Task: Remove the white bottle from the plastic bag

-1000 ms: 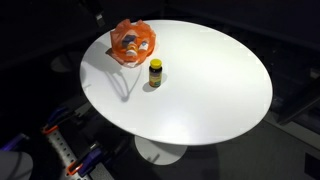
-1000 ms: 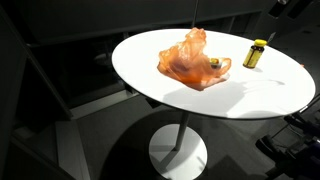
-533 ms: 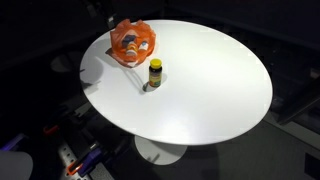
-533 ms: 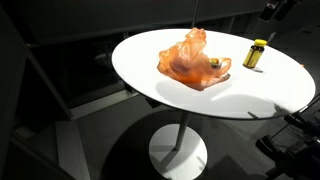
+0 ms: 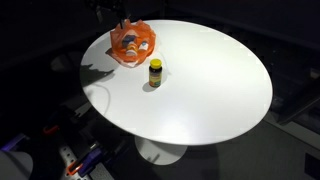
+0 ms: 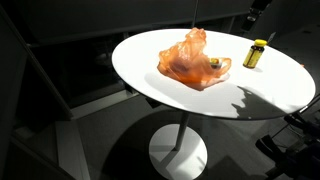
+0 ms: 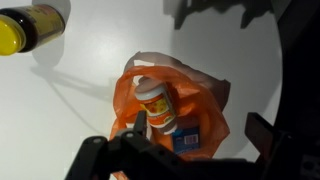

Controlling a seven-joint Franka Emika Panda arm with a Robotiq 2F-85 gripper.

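Next, my gripper moves down to the white bottle's cap (image 5: 131,50) (image 7: 148,87) inside the orange plastic bag and closes there.
An orange plastic bag (image 5: 133,44) lies on the round white table (image 5: 200,90), also seen in an exterior view (image 6: 190,58). In the wrist view the bag (image 7: 205,90) lies open. Inside it are a white bottle (image 7: 155,103) with an orange label and a blue box (image 7: 190,137). My gripper (image 7: 198,124) is open and empty, above the bag, with its fingers on either side of it. In an exterior view the gripper (image 6: 256,11) hangs above the table's far side, apart from the bag.
A dark bottle with a yellow cap (image 5: 155,72) stands upright on the table beside the bag; it also shows in an exterior view (image 6: 255,53) and in the wrist view (image 7: 25,27). The table's edge is close behind the bag. The surroundings are dark.
The gripper has moved over the table toward the bag. Its shadow has shifted across the tabletop. The bag and the bottles have not moved.
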